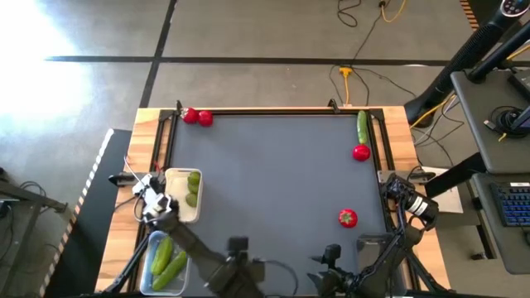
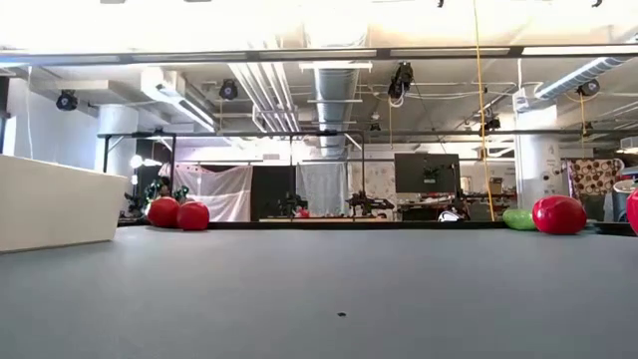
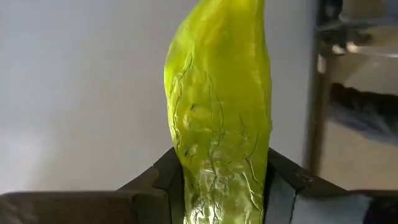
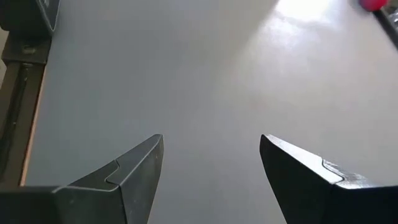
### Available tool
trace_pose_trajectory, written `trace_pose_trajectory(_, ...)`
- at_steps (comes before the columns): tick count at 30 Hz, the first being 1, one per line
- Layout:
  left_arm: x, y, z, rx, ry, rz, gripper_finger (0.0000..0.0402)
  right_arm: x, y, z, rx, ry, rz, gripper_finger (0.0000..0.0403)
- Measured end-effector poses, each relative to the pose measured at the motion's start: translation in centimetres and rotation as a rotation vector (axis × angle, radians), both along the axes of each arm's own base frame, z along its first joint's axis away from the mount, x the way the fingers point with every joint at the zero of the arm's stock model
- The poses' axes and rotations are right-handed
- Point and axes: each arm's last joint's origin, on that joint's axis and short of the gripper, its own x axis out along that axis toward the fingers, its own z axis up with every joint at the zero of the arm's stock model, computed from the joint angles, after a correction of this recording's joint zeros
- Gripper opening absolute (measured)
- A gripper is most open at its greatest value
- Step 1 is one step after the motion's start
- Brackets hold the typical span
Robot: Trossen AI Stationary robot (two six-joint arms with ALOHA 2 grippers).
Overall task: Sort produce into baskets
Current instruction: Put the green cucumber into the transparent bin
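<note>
My left gripper needs to let go of the yellow-green cucumber-like piece in the clear tub (image 1: 171,263), among the other cucumber-like pieces.
My left gripper (image 3: 221,167) is shut on a long, glossy yellow-green cucumber-like piece (image 3: 217,93). In the high view it is over the mat near the table's front edge, right of a clear tub (image 1: 147,283), and the arm hides the hold. The tray holds four lime-like pieces (image 1: 193,187), one hidden by the arm. The tub holds two cucumber-like pieces (image 1: 166,261). My right gripper (image 4: 211,142) is open and empty over bare mat near the table's front edge, right of the middle. My left gripper pinches the cucumber-like piece near one end (image 3: 217,183) between its two fingers (image 3: 163,173). The piece runs along the fingers and sticks out well beyond their tips. Whether it rests on anything does not show.
Two red pieces (image 1: 198,117) lie at the far left corner. A cucumber-like piece (image 1: 362,126) and a red piece (image 1: 361,152) lie at the far right. Another red piece (image 1: 348,218) lies near right. The mat's middle (image 1: 273,182) is bare. The low view shows the tray wall (image 2: 60,204).
</note>
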Motion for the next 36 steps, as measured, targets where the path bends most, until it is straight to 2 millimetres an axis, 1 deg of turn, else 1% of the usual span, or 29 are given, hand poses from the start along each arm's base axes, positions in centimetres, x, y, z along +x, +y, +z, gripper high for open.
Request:
trace_pose_trajectory(2, -1.5, -1.0, 0.0, 0.029, 0.010, 0.031, 0.0122, 0.0, 0.0, 0.0, -0.015, -0.014, 0.002, 0.0260)
trace_pose_trajectory(6, -3.6, -3.3, -0.6, 0.032, 0.000, 0.052, 0.0123, 0.1, -0.1, 0.1, -0.022, -0.023, 0.000, 0.0260)
trace_pose_trajectory(9, -5.3, -4.6, -1.1, 0.029, 0.019, 0.077, 0.0124, 0.2, -0.1, 0.1, -0.020, -0.026, -0.004, 0.0260)
trace_pose_trajectory(13, -7.4, -5.5, -1.6, 0.035, 0.047, 0.112, 0.0124, 0.4, -0.3, 0.1, -0.019, -0.028, -0.011, 0.0260)
trace_pose_trajectory(15, -8.6, -5.6, -1.6, 0.038, 0.066, 0.143, 0.0125, 0.6, -0.4, 0.1, -0.022, -0.030, -0.017, 0.0260)
trace_pose_trajectory(18, -10.9, -5.0, -1.6, 0.062, 0.088, 0.222, 0.0125, 0.8, -0.6, 0.2, -0.026, -0.033, -0.023, 0.0260)
trace_pose_trajectory(20, -12.7, -4.0, -1.2, 0.080, 0.095, 0.297, 0.0125, 1.0, -0.6, 0.2, -0.026, -0.034, -0.024, 0.0260)
trace_pose_trajectory(24, -16.8, -1.4, -0.5, 0.106, 0.075, 0.503, 0.0125, 1.3, -0.7, 0.5, -0.029, -0.034, -0.020, 0.0260)
trace_pose_trajectory(26, -18.7, 0.0, -0.6, 0.121, 0.083, 0.624, 0.0125, 1.3, -0.7, 0.5, -0.035, -0.032, -0.018, 0.0260)
trace_pose_trajectory(28, -20.2, 1.2, -0.8, 0.106, 0.119, 0.739, 0.0125, 1.3, -0.7, 0.5, -0.036, -0.032, -0.018, 0.0260)
trace_pose_trajectory(31, -21.3, 2.6, -2.1, 0.081, 0.161, 0.857, 0.0126, 1.4, -0.8, 0.5, -0.039, -0.036, -0.021, 0.0260)
trace_pose_trajectory(34, -21.7, 3.4, -3.8, 0.043, 0.158, 0.879, 0.0130, 1.5, -0.9, 0.5, -0.040, -0.037, -0.024, 0.0260)
trace_pose_trajectory(36, -21.7, 3.7, -4.8, 0.025, 0.158, 0.884, 0.0141, 1.6, -0.9, 0.5, -0.039, -0.037, -0.027, 0.0260)
